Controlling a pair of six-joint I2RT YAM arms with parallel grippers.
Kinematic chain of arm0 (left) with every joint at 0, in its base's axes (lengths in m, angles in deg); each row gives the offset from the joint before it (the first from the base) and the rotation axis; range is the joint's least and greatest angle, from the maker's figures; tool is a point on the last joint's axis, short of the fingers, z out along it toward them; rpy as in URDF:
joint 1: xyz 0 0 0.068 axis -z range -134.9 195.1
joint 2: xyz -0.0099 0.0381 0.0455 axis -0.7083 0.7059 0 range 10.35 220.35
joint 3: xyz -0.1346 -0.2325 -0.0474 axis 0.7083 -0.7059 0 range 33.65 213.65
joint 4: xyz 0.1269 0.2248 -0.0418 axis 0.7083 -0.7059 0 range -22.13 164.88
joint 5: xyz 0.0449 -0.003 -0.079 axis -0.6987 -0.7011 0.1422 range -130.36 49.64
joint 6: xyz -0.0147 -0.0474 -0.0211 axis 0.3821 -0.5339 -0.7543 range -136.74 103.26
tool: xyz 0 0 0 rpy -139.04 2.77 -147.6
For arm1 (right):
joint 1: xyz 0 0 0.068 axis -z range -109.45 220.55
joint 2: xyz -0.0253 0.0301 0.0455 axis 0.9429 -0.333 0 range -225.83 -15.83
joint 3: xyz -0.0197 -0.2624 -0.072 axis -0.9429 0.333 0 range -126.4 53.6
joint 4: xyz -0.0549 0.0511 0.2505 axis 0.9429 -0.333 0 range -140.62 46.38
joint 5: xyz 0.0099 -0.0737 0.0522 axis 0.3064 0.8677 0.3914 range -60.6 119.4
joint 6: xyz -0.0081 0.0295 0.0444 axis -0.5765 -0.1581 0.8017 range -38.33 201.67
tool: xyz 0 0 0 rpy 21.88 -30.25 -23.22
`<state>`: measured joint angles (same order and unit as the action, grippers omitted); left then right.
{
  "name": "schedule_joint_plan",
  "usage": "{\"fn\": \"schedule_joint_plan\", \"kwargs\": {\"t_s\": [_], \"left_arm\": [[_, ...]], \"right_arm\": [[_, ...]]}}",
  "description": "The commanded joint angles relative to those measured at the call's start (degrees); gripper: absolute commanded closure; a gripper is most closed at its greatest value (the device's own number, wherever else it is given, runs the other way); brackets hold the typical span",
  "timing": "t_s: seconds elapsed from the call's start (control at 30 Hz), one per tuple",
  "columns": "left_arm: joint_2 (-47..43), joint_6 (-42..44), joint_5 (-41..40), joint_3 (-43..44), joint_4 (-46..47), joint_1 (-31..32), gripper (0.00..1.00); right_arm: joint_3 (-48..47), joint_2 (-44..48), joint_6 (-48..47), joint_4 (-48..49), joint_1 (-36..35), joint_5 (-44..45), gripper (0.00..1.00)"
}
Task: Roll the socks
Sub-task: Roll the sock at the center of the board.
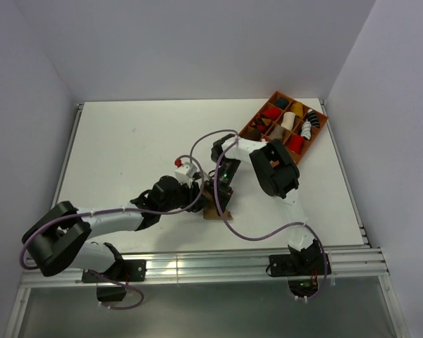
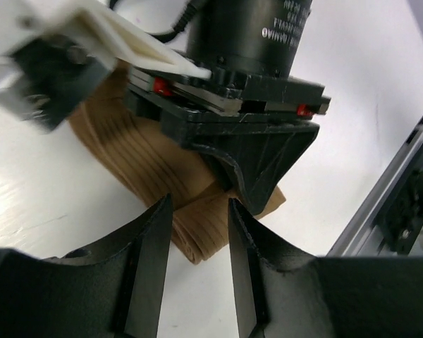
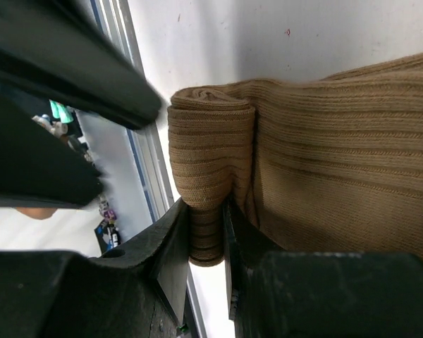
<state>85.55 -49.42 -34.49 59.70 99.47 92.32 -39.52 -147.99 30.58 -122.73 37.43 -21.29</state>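
The left fingers are open short of the sock's rolled end, so they should move in and pinch the crease (image 2: pixel 189 207) before my right gripper opens.
The tan-brown sock (image 1: pixel 215 209) lies flat on the white table near its front edge, with its near end rolled up. My right gripper (image 3: pixel 206 211) is shut on that rolled end (image 3: pixel 211 141); the unrolled ribbed part (image 3: pixel 331 141) stretches away to the right. My left gripper (image 2: pixel 199 211) is open, its fingers just short of the roll (image 2: pixel 201 229), one to each side, not touching it. In the top view the two grippers meet over the sock, left (image 1: pixel 197 195) and right (image 1: pixel 222 186). The red-and-white striped sock is hidden or out of view.
An orange divided tray (image 1: pixel 311 141) of sock rolls in red, black, white and yellow sits at the back right. The aluminium rail (image 1: pixel 218 264) runs along the table's front edge just in front of the sock. Purple cables (image 1: pixel 254 236) loop over the table.
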Motion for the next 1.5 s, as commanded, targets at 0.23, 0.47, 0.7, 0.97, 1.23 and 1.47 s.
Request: {"fn": "schedule_joint_plan", "kwargs": {"t_s": [0.23,0.47,0.7,0.97,1.23,1.47], "left_arm": [[8.8,5.5,9.9,6.0,1.7,1.5,0.56],[13.3,4.8,13.0,6.3,5.7,1.5,0.56],[16.8,2.8,16.5,6.1,9.0,1.5,0.55],[18.1,-0.1,15.6,9.6,0.5,1.6,0.79],[19.4,-6.3,12.1,13.7,-12.8,2.3,1.0],[20.2,-11.9,11.5,15.1,-18.1,2.6,1.0]], "right_arm": [[2.5,-2.4,0.3,1.2,1.3,3.7,0.83],[1.9,-3.5,-1.5,-1.1,2.3,1.8,0.83],[2.0,-4.5,-0.7,-1.0,3.5,1.7,0.83],[5.0,-1.4,4.9,7.0,3.9,5.2,0.77],[8.0,3.4,11.6,16.1,3.9,10.6,0.61],[8.5,4.9,14.1,19.3,4.0,13.4,0.59]]}}
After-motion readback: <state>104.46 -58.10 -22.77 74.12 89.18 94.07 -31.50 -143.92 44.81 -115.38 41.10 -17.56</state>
